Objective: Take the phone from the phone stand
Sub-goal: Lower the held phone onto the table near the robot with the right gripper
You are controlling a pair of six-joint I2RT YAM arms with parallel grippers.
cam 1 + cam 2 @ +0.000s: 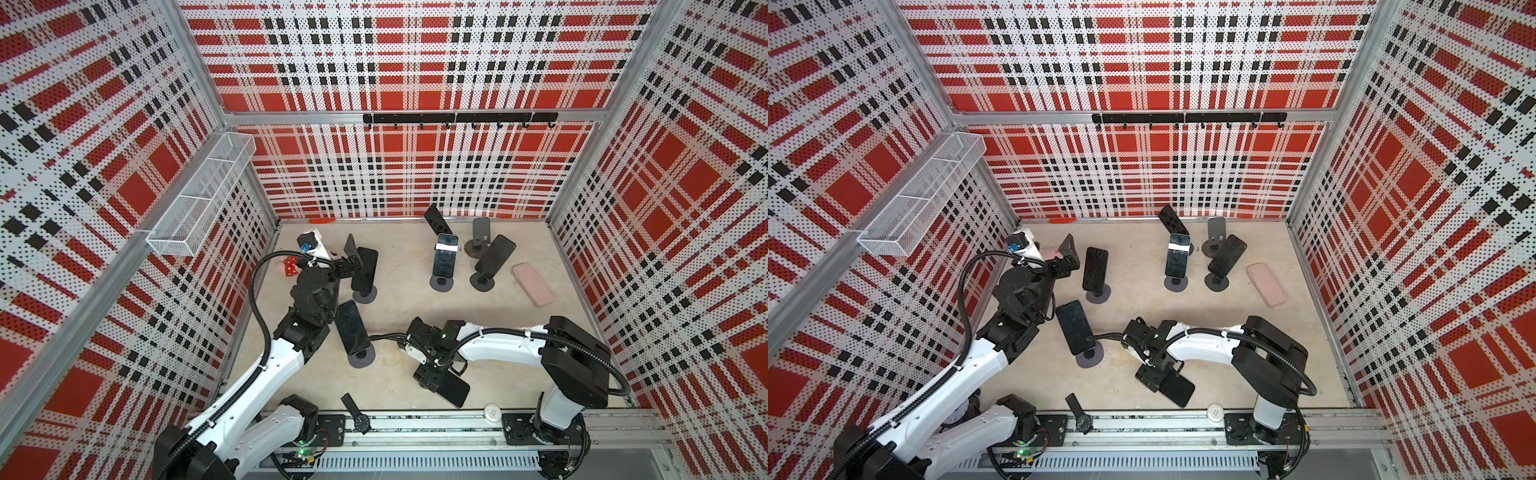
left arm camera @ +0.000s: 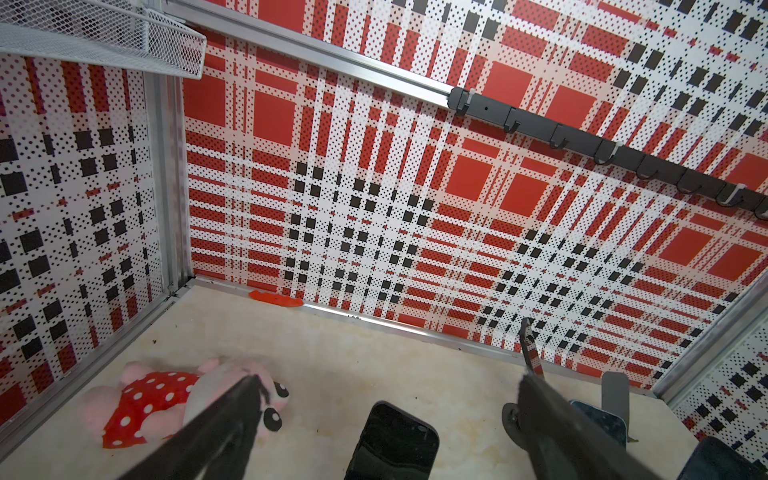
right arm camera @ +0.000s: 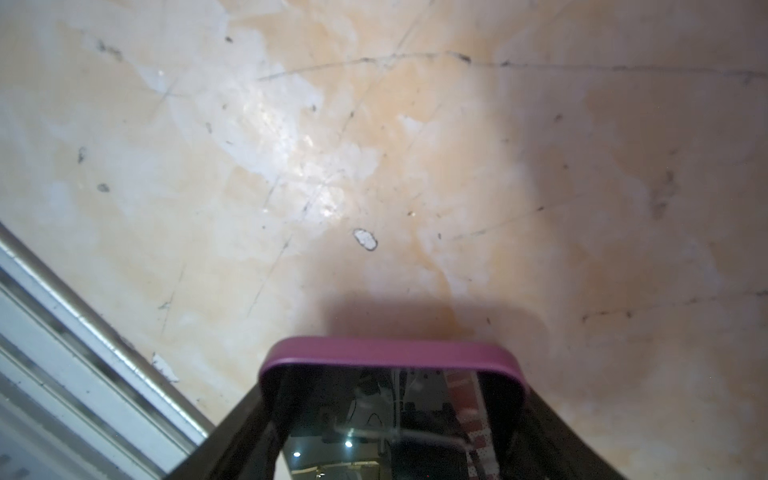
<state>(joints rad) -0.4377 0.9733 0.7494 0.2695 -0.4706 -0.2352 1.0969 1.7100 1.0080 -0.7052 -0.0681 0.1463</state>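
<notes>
I need to use my right gripper to set the dark phone down flat on the bare table (image 1: 441,385) near the front metal rail.
My right gripper (image 1: 432,374) is shut on a dark phone in a purple case (image 3: 390,353), held low over the table's front; the same phone (image 1: 1177,388) shows in both top views. My left gripper (image 2: 388,380) stands open at the back left. Between its fingers (image 2: 232,415) shows the top end of a black phone (image 2: 395,440), untouched. That phone (image 1: 365,266) leans on a phone stand with a round base (image 1: 365,293). Another black phone (image 1: 351,328) rests on a stand (image 1: 361,357) beside the left arm.
More phones on stands sit at the back right: one with a white band (image 1: 444,255), one dark (image 1: 494,255). A pink phone (image 1: 534,284) lies flat. An empty stand (image 1: 481,232), a plush toy (image 2: 145,399), a watch (image 1: 357,415) and a mesh basket (image 1: 199,195) are around.
</notes>
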